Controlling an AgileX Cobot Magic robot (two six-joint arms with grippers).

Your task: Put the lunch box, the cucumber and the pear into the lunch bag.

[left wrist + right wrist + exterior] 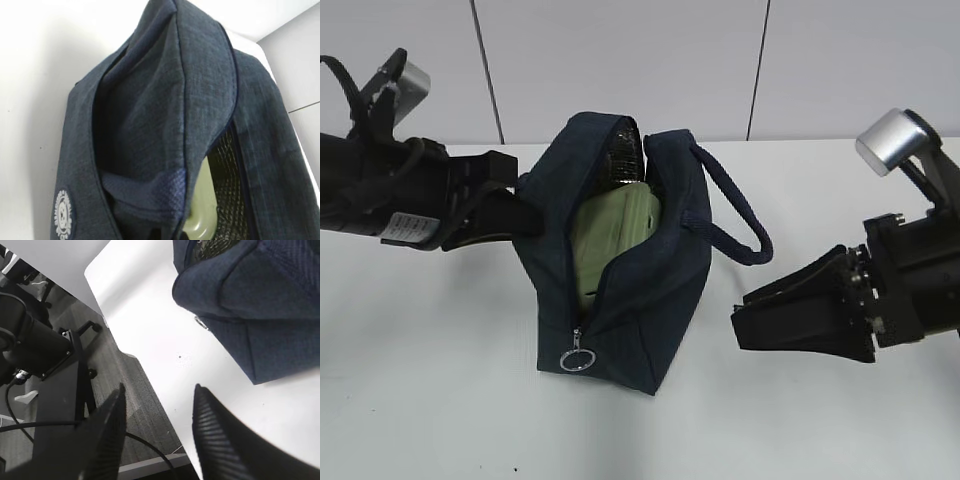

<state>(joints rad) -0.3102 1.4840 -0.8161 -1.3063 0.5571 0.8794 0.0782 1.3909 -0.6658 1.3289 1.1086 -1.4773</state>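
Observation:
The left gripper holds the lunch bag's side far from the zipper's ring pull, so it should take the side's nearer part (546, 285) before the right gripper reaches the ring pull.
The dark navy lunch bag (640, 300) stands in the middle of the white table with its top zipper open. The pale green lunch box (610, 235) sits inside it, with mesh lining (625, 150) showing behind. The box edge also shows in the left wrist view (200, 210). My left gripper (525, 212) is pressed into the bag's left side and is shut on its fabric (150, 125); its fingers are hidden there. My right gripper (745, 318) is open and empty, right of the bag, below the loop handle (735, 215). In the right wrist view the table edge shows beyond its fingers. The cucumber and pear are out of view.
The silver ring pull (576, 358) hangs at the bag's near end and shows in the right wrist view (201, 322). The table's edge (150, 375) runs past the right gripper, with grey floor and a dark equipment stand (35, 350) beyond it.

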